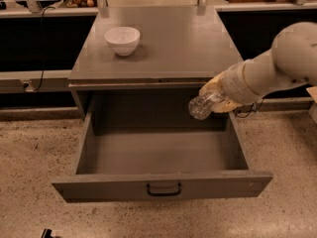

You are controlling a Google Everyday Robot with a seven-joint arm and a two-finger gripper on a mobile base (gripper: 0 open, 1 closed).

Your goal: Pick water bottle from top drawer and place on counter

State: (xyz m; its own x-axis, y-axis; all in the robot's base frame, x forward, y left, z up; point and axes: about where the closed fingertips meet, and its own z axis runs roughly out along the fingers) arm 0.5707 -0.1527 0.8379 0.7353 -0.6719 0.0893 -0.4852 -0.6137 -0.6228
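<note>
The water bottle, now tilted above the open top drawer, will be let go by my gripper on the bare counter top (192,55), a short way across from the white bowl.
My gripper (216,99) is shut on the water bottle (201,106), a small clear ribbed plastic bottle. It holds the bottle tilted, bottom end pointing down-left, above the right rear part of the open top drawer (163,155). The bottle hangs just below the front edge of the counter (168,38). The bottle's cap and neck are hidden inside the gripper. The drawer is pulled fully out, its inside bare, with a dark pull handle (163,188) on its front panel. My white arm (267,68) reaches in from the right.
A white bowl (122,39) stands on the counter's left rear part. A shelf with small items runs behind the counter. Dark cabinets flank it on both sides. Speckled floor lies around the drawer.
</note>
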